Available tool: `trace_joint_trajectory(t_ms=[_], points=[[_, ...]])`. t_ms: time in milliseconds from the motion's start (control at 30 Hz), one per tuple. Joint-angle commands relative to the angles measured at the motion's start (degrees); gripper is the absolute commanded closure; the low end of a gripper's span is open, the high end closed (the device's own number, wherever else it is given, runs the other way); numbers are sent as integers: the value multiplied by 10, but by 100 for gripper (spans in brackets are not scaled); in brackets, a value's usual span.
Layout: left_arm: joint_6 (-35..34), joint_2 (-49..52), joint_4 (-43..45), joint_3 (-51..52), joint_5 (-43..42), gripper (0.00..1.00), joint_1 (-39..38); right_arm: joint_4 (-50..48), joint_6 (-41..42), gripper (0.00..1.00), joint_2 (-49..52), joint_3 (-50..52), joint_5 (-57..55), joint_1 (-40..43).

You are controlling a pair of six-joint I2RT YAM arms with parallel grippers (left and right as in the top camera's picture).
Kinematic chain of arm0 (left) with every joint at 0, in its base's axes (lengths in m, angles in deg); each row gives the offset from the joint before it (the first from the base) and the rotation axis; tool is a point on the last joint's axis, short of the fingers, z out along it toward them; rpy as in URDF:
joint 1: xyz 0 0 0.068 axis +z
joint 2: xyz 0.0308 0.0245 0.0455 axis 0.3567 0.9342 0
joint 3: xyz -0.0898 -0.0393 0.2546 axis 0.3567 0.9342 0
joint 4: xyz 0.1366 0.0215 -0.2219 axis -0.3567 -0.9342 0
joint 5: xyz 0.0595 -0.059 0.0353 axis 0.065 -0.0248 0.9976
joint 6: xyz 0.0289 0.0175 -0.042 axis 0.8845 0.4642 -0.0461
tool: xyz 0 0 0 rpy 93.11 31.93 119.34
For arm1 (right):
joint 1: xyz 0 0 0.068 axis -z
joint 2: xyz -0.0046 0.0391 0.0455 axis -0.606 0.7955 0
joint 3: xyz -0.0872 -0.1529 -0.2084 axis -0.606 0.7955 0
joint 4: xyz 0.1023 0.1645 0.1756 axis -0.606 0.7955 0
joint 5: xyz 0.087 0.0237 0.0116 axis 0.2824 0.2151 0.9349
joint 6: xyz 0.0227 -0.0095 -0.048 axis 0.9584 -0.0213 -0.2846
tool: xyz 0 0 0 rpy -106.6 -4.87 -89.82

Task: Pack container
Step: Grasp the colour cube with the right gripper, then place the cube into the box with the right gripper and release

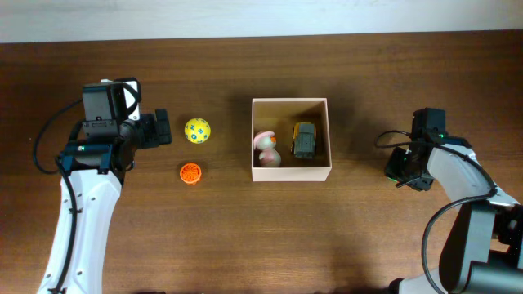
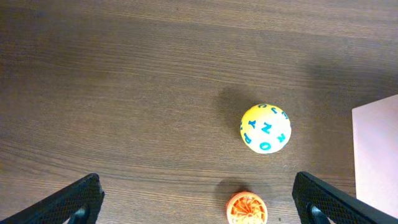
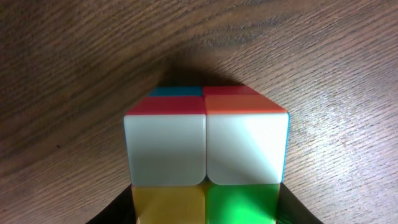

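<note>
Next, my right gripper releases the puzzle cube in the container (image 1: 283,126), near the container's back side between the pink toy and the toy car.
The container (image 1: 290,173) is a square white-walled box with a tan inside at the table's middle. It holds a pink toy (image 1: 266,149) and a dark yellow toy car (image 1: 304,140). Its white wall also shows in the left wrist view (image 2: 376,155). My left gripper (image 1: 159,129) is open and empty, left of a yellow ball with blue marks (image 1: 197,130) (image 2: 265,128) and an orange wheel-like disc (image 1: 190,173) (image 2: 247,208). My right gripper (image 1: 406,167) is right of the container, shut on a coloured puzzle cube (image 3: 206,149) close to the tabletop.
The brown wooden table (image 1: 245,237) reaches a pale wall strip at the back (image 1: 245,16). Black cables run beside both arms. The ball and the disc lie between my left gripper and the container.
</note>
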Motion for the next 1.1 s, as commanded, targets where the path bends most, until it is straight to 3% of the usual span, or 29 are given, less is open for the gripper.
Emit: trace_joint_trajectory(t_ms=[0,233,467,767,1067], points=[[-7,4,1,-10,-6,1,3,9,3,61,-7,-16,-5,3],[-7,4,1,-11,-6,1,3,94,3,61,-81,-114,1,-47],[-7,4,1,-10,-6,1,3,163,3,66,-138,-226,1,-169],[-7,4,1,-10,-6,1,3,85,5,66,-83,-233,-1,-328],[-7,4,1,-10,-6,1,3,-32,7,65,68,-233,11,-353]])
